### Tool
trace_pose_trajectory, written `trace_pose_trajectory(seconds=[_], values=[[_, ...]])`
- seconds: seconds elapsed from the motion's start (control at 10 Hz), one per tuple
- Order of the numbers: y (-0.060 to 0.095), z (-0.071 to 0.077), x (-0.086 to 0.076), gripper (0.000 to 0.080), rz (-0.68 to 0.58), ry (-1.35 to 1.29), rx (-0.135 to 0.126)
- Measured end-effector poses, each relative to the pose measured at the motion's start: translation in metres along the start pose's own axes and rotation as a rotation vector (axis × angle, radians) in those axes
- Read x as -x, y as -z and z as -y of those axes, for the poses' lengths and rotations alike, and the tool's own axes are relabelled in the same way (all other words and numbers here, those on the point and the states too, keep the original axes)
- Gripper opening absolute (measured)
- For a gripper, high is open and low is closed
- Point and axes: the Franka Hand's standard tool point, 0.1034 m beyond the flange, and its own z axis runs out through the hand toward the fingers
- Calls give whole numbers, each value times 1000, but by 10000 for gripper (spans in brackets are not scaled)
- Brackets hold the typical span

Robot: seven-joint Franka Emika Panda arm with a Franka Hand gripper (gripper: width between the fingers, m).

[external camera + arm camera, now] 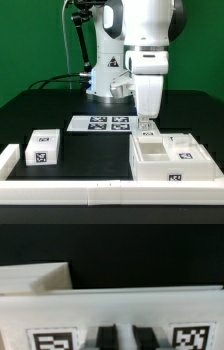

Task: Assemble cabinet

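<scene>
I should lay the white tagged panel over the cabinet's open side [156, 156] nearest the small white block with my gripper.
The cabinet [170, 158] is a white, hollow box body with black-and-white tags, lying at the exterior view's right near the front rail. My gripper [147, 124] points straight down at the panel. In the wrist view the white panel I hold [110, 308] fills the lower half, with a tag on each side of the gripper [121, 339]. The two dark fingers [104, 339] stand close together with a thin white strip of the panel between them, so the gripper is shut on that panel, which is not yet in the cabinet. The fingertips are visible against the panel.
A small white tagged block [43, 146] lies at the exterior view's left. The marker board [100, 124] lies in the middle at the back. A low white border rail [70, 187] runs along the front. Another white panel edge [35, 277] shows in the wrist view.
</scene>
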Motion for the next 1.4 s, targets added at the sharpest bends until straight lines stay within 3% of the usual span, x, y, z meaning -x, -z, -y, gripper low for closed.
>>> trace_pose_trajectory(seconds=[0.5,1.0,1.4], values=[[1,-22,3,71,20,61,-27],[1,-25,3,70,20,46,-25],[0,-53,1,71,29,40,-34]])
